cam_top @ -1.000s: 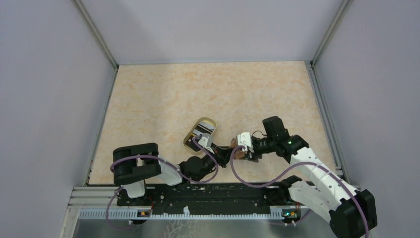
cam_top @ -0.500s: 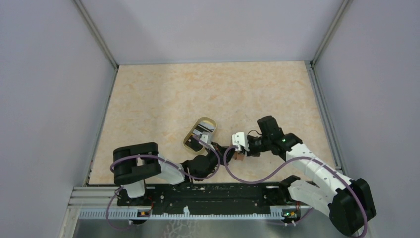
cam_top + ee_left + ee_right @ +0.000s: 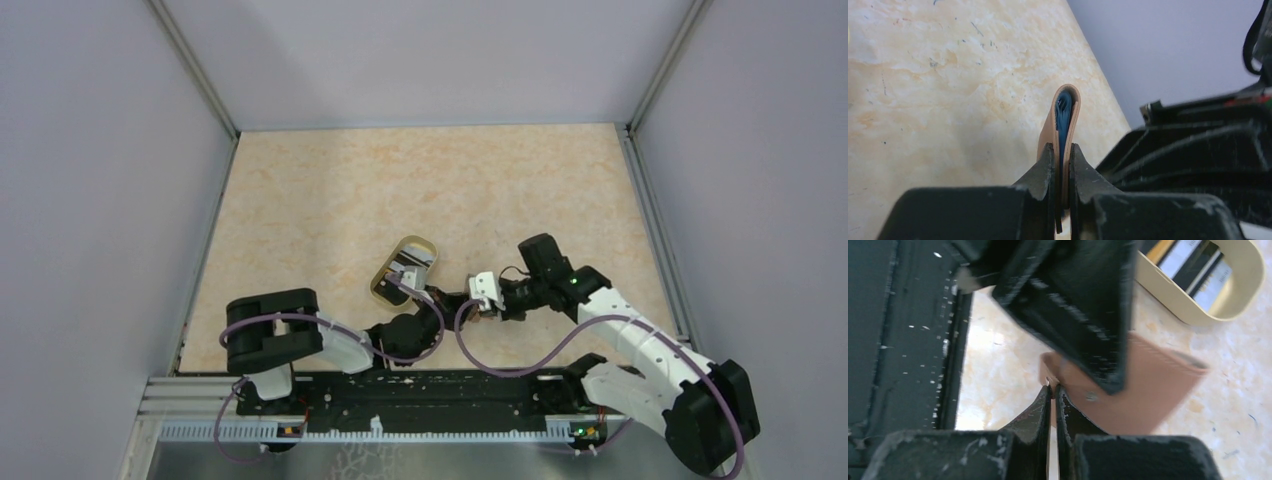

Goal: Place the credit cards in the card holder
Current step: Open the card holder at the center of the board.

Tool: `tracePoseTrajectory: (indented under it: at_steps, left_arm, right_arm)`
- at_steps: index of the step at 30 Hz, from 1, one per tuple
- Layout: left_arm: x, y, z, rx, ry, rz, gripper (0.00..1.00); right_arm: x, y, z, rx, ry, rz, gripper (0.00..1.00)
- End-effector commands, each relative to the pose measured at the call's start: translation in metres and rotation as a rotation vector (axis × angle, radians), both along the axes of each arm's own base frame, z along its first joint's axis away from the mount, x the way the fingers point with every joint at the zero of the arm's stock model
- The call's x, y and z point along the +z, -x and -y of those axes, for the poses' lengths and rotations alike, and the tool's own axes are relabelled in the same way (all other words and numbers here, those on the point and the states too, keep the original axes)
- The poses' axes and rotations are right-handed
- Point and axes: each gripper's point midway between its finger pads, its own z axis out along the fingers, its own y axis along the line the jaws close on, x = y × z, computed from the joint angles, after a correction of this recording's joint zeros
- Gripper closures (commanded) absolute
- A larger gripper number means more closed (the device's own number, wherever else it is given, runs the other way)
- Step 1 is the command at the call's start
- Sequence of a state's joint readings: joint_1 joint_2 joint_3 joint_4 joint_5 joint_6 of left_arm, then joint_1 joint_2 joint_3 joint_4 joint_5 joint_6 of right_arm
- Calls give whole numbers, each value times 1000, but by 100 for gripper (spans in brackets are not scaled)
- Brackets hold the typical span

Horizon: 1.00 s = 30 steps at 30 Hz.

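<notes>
Both covers of the card holder are pinched together in my left gripper, so it should open, move back and take the small tab (image 3: 1052, 380) while my right gripper holds the card holder.
The card holder (image 3: 1148, 390), a reddish-brown wallet, is held off the table between both grippers. In the left wrist view it stands edge-on (image 3: 1050, 135) with its blue inside showing. My left gripper (image 3: 1062, 167) is shut on its lower edge. My right gripper (image 3: 1053, 389) is shut on a small tab at the wallet's corner. In the top view both grippers meet, left gripper (image 3: 456, 300) and right gripper (image 3: 482, 305), and mostly hide the wallet. The credit cards (image 3: 1198, 265), black and white with a yellowish stripe, lie in the dish.
An oval tan-rimmed dish (image 3: 383, 283) sits just left of the grippers and also shows in the right wrist view (image 3: 1248, 290). The black rail (image 3: 440, 385) runs along the near table edge. Grey walls enclose the table on three sides.
My right arm has moved left, closer to the left gripper. The left arm has barely moved. The wallet stays held between them.
</notes>
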<state>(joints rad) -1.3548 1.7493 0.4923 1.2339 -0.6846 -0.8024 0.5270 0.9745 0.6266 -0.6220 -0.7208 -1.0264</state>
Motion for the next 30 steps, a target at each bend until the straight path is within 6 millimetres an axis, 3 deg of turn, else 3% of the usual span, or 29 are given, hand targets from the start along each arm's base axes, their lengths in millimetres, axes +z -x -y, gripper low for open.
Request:
tracePoseTrajectory:
  at_steps: [1,7,8,10,11,16,21,23,25,30]
  left_arm:
    - [59,-12,-5,66,218,20,100]
    - [34,-21,-19,99,134,-11,100]
    - [33,-22,-21,89,127,-6,100]
    - [32,-19,-22,49,111,20,100]
    - [32,-17,-23,31,104,33,100]
    - [31,-4,-30,-82,66,92,100]
    - [44,33,-25,-363,29,285,100]
    - [45,47,-23,-457,10,347,99]
    - [44,55,-20,-531,-9,390,94]
    - [47,65,-7,-646,-32,474,89]
  right_arm:
    - [25,26,-14,99,-102,-53,100]
    - [21,40,-10,147,-89,-134,100]
    - [18,39,-9,140,-76,-148,94]
    - [16,36,-8,129,-56,-162,64]
    - [18,35,-8,123,-57,-162,56]
    - [49,24,-7,70,-157,-102,46]
    - [70,-5,0,-102,-246,-10,33]
    - [64,-14,2,-151,-240,-4,24]
    - [53,-12,1,-143,-220,-53,22]
    - [23,16,-6,-19,-146,-254,26]
